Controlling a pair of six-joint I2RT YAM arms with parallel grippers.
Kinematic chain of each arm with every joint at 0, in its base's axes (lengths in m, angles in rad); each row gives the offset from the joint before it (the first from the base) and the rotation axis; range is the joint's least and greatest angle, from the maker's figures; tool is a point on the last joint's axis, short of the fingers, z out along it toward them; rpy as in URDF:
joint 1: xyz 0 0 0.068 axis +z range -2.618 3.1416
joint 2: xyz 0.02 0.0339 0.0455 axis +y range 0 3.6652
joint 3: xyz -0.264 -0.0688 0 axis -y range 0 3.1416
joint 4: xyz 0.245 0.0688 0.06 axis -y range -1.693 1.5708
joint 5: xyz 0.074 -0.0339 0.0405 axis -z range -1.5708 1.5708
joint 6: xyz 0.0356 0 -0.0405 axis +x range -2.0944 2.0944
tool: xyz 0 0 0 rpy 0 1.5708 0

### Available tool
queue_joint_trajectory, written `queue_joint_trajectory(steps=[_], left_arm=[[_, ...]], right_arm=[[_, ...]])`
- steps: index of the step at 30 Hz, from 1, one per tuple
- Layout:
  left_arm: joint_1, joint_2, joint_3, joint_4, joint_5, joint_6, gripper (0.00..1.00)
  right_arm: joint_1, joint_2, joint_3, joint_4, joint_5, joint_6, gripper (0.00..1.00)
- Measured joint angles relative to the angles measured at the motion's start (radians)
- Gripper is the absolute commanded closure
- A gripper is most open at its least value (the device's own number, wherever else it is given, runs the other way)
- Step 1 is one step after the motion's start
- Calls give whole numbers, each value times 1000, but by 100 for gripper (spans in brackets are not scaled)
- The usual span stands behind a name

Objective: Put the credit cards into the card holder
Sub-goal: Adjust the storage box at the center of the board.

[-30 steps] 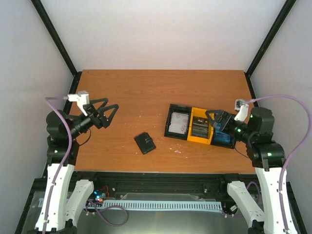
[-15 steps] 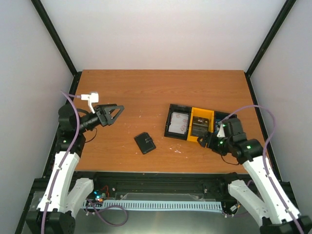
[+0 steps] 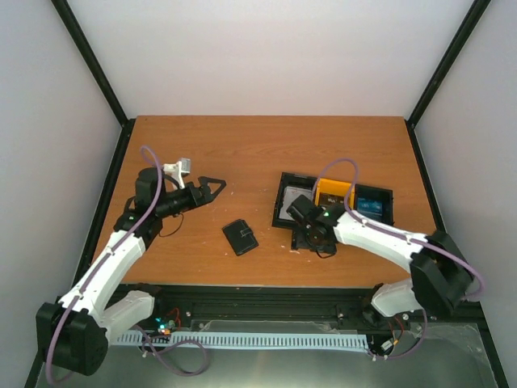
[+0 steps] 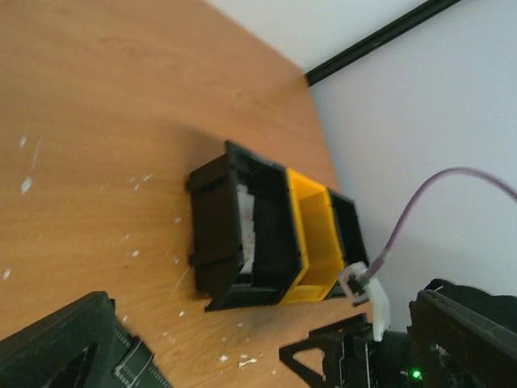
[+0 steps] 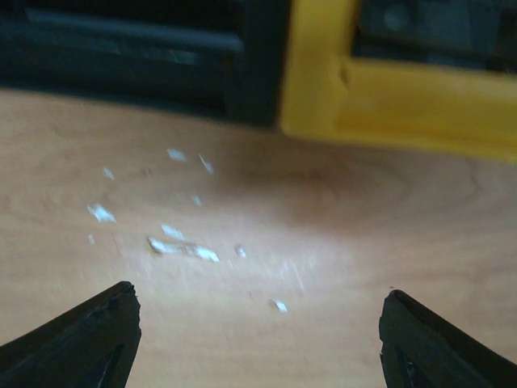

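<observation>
My left gripper next closes on the black card holder's side (image 3: 230,241) facing my left arm, opposite the strap.
The black card holder (image 3: 241,237) lies closed on the table, left of centre near the front. Credit cards sit in the three-compartment tray (image 3: 281,218): a grey-white one (image 3: 296,200) in the left compartment, a blue one (image 3: 370,205) in the right. The grey-white card (image 4: 246,218) also shows in the left wrist view. My left gripper (image 3: 212,187) is open in the air, pointing right, above and left of the card holder. My right gripper (image 3: 311,241) is open, low over bare table just in front of the tray, with nothing between its fingers (image 5: 105,327).
The tray's yellow middle compartment (image 3: 333,194) is partly hidden by the right arm's cable. Its front wall (image 5: 388,89) fills the top of the right wrist view. White scuff marks (image 5: 182,246) dot the wood. Black frame posts stand at the table's back corners.
My right arm has swung left from the tray's right end to the table in front of the tray. My left gripper has reached further right toward the middle. Both stay open.
</observation>
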Motion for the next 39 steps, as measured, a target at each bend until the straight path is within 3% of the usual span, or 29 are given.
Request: queue_joint_trajectory(steps=[8,24,27,34,39], left_arm=[[-66,59,-54,-111,-142,-61,0],[-70,49,-225,-142,-146,-146,1],[-70,49,-245,-126,-136,-162,10],[-82,100,-300,-50,-99,-226,34],[-142,201,-297,4,-101,-251,44]], right_arm=[[-9,201,123,134,96,-7,20],[-195,382,207,247,92,-129,21],[-203,383,211,282,60,-164,20],[-156,306,157,413,-177,-209,21],[-95,316,135,515,-329,-185,32]])
